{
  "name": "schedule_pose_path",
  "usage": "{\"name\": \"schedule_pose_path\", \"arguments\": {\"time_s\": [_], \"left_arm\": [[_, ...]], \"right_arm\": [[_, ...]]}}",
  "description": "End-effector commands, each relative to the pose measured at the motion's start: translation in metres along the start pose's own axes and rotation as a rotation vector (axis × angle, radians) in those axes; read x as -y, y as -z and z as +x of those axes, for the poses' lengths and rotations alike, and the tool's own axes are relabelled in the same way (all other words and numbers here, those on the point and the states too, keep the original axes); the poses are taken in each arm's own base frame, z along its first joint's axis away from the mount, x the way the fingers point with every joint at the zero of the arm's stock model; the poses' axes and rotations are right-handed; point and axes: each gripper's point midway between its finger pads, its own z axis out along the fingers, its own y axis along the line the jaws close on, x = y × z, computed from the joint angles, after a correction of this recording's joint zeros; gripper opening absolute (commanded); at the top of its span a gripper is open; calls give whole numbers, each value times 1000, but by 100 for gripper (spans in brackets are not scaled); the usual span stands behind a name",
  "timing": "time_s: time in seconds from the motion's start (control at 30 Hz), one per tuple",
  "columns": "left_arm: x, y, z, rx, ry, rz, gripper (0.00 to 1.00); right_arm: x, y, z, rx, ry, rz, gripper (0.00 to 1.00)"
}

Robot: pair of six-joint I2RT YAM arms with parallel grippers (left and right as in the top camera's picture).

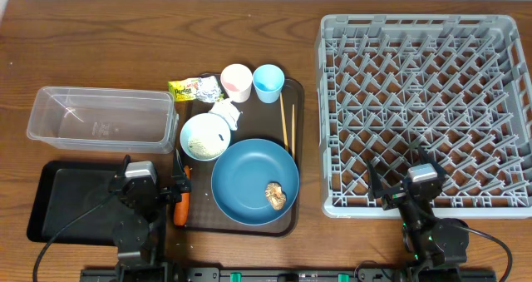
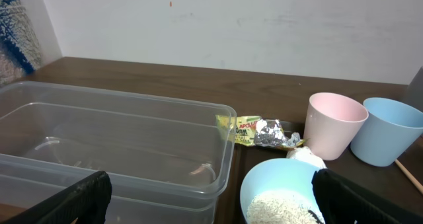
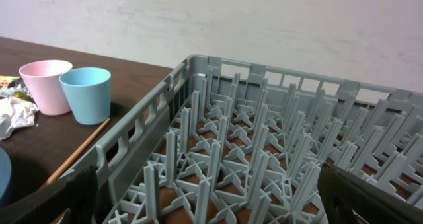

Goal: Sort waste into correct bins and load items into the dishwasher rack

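Next, I move my left gripper over to the pink cup's rim (image 1: 223, 78) (image 2: 311, 108), on the side by the yellow-green wrapper, and then close it there.
The grey dishwasher rack (image 1: 424, 107) fills the right side. On the dark-brown serving tray (image 1: 249, 120) stand a pink cup (image 1: 236, 82), a light-blue cup (image 1: 268, 82), a yellow-green wrapper (image 1: 193, 88), a white tissue (image 1: 224, 111), a small pale bowl (image 1: 204, 136) holding rice, wooden chopsticks (image 1: 287, 124) and a blue plate (image 1: 249, 178) with a brownish lump (image 1: 276, 195). A carrot (image 1: 181, 209) lies at the tray's left front edge. My left gripper (image 1: 152, 172) is open and empty, facing the clear tub (image 2: 132, 145) and bowl (image 2: 284, 194). My right gripper (image 1: 407, 178) is open and empty at the rack's near edge (image 3: 218, 158).
The clear tub (image 1: 100, 91) sits at the left, with the shallow black tray (image 1: 71, 195) in front of it under the left arm. The right wrist view also shows the pink cup (image 3: 43, 85), the blue cup (image 3: 87, 95) and a chopstick (image 3: 76, 151).
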Motion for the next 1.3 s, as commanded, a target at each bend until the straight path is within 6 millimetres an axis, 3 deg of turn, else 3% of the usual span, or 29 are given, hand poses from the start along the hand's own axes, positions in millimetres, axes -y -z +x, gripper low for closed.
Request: {"name": "schedule_pose_path", "arguments": {"time_s": [0.0, 0.47, 0.6, 0.77, 1.0, 1.13, 1.27], "left_arm": [[1, -2, 17, -41, -4, 7, 98], [1, -2, 17, -41, -4, 10, 98], [15, -2, 13, -28, -2, 89, 98], [45, 7, -7, 18, 22, 265, 98], [53, 21, -72, 72, 54, 291, 98], [54, 18, -98, -72, 81, 276, 98], [61, 4, -107, -312, 111, 284, 98]], "right_arm": [[-1, 0, 2, -5, 8, -4, 99], [-1, 0, 1, -3, 8, -5, 99], [-1, 0, -6, 24, -17, -3, 99], [2, 4, -39, 132, -105, -2, 99], [5, 21, -109, 206, -225, -14, 99], [1, 12, -139, 99, -252, -55, 99], [-6, -15, -148, -110, -288, -110, 99]]}}
